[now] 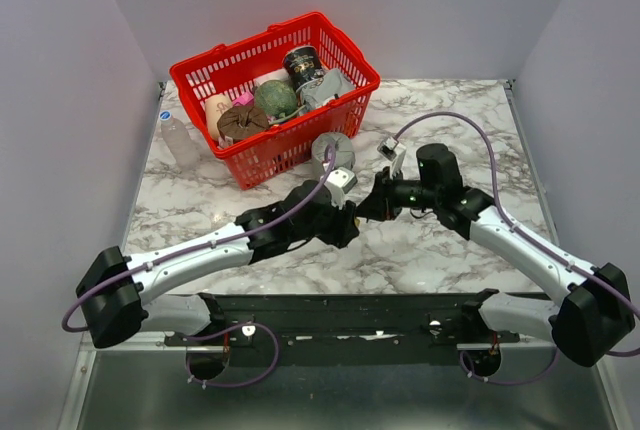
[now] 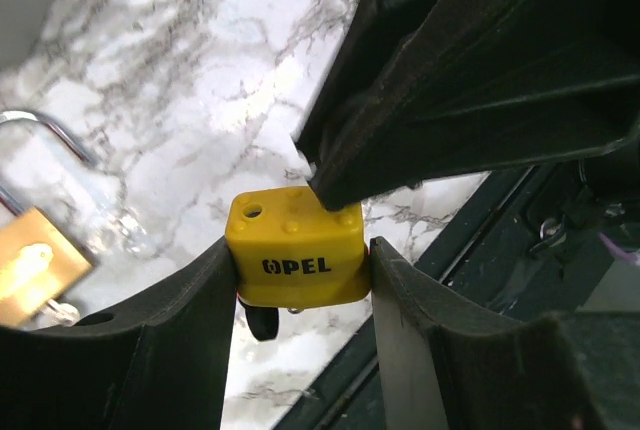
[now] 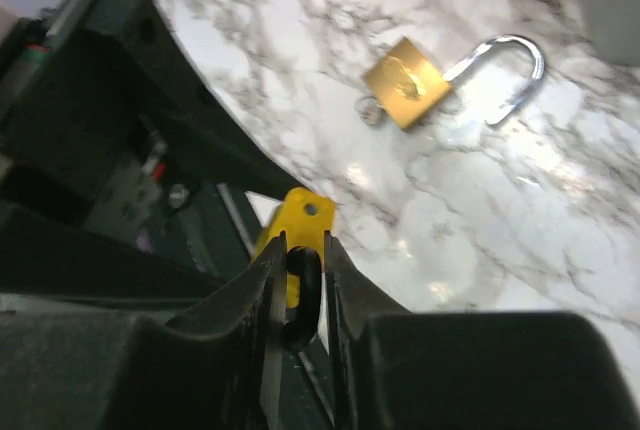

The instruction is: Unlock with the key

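Note:
My left gripper is to release the yellow padlock on the marble (image 1: 346, 219) (image 2: 174, 136) next to the brass padlock, in front of the grey roll.
A yellow padlock (image 2: 295, 245) marked OPEL sits between the fingers of my left gripper (image 2: 302, 250), which is shut on its two sides and holds it above the marble table. My right gripper (image 3: 303, 242) is shut on the black shackle of the yellow padlock (image 3: 308, 212). Its dark fingers (image 2: 420, 100) press on the padlock's top face in the left wrist view. A small black piece (image 2: 262, 325) hangs below the padlock body. In the top view both grippers (image 1: 345, 218) (image 1: 372, 205) meet at the table's middle, and the padlock is hidden there.
A brass padlock (image 3: 405, 80) with an open silver shackle (image 3: 515, 75) lies on the marble; it also shows in the left wrist view (image 2: 30, 265). A red basket (image 1: 275, 100) of goods, a clear bottle (image 1: 180, 140) and a grey roll (image 1: 335, 153) stand at the back. A black rail (image 1: 350, 315) runs along the near edge.

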`<state>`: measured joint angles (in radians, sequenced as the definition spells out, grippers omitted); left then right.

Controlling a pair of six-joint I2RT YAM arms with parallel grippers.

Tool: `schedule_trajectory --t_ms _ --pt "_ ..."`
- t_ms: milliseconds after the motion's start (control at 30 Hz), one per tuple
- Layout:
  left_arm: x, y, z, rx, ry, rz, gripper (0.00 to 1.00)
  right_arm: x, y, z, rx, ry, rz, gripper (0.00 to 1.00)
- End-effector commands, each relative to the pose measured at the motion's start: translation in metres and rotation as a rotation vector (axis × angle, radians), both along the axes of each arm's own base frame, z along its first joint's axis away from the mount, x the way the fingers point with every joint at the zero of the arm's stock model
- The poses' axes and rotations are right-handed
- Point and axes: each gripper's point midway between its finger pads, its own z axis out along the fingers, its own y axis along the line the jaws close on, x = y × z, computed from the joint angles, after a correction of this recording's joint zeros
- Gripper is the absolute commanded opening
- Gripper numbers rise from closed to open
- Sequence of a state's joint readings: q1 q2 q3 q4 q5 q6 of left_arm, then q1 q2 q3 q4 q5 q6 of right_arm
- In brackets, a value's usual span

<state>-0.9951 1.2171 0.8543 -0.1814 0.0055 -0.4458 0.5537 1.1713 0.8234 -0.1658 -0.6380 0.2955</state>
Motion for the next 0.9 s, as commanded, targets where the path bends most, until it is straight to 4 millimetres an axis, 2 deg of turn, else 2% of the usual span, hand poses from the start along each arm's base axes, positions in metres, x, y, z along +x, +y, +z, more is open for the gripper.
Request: schedule_trajectory --t_ms 0,100,200,300,367,433,467,533,633,667,867 --pt "0.003 -0.008 0.001 -0.06 0.083 0.181 0.0 0.012 -0.022 -0.037 -0.118 0.025 -0.15 0.5" --pt "-0.005 -0.013 -0.007 -0.07 0.138 0.211 0.0 0.024 -0.043 -0.054 -0.203 0.031 -0.292 0.68" --pt "-0.016 -0.022 -0.014 -0.063 0.177 0.22 0.0 0.036 -0.067 -0.069 -0.294 0.02 -0.435 0.75" --pt "-0.019 -0.024 -0.027 -0.024 0.22 0.236 0.0 0.044 -0.086 -0.074 -0.349 0.001 -0.544 0.79" --pt "-0.018 -0.023 -0.039 0.015 0.237 0.258 0.0 0.048 -0.096 -0.07 -0.361 -0.022 -0.604 0.8" --pt "-0.014 -0.024 -0.042 0.04 0.241 0.282 0.0 0.05 -0.108 -0.065 -0.371 -0.046 -0.666 0.83" --pt "-0.013 -0.021 -0.052 0.087 0.249 0.295 0.0 0.051 -0.11 -0.062 -0.367 -0.057 -0.681 0.84" --pt "-0.007 -0.023 -0.052 0.102 0.234 0.317 0.0 0.051 -0.113 -0.056 -0.346 -0.073 -0.701 0.87" --pt "0.0 -0.026 -0.063 0.14 0.235 0.336 0.0 0.05 -0.116 -0.045 -0.312 -0.097 -0.722 0.89" --pt "0.002 -0.025 -0.074 0.173 0.246 0.348 0.0 0.05 -0.118 -0.041 -0.304 -0.108 -0.731 0.9" --pt "0.021 -0.022 -0.092 0.226 0.227 0.442 0.0 0.05 -0.129 -0.04 -0.308 -0.128 -0.781 0.9"
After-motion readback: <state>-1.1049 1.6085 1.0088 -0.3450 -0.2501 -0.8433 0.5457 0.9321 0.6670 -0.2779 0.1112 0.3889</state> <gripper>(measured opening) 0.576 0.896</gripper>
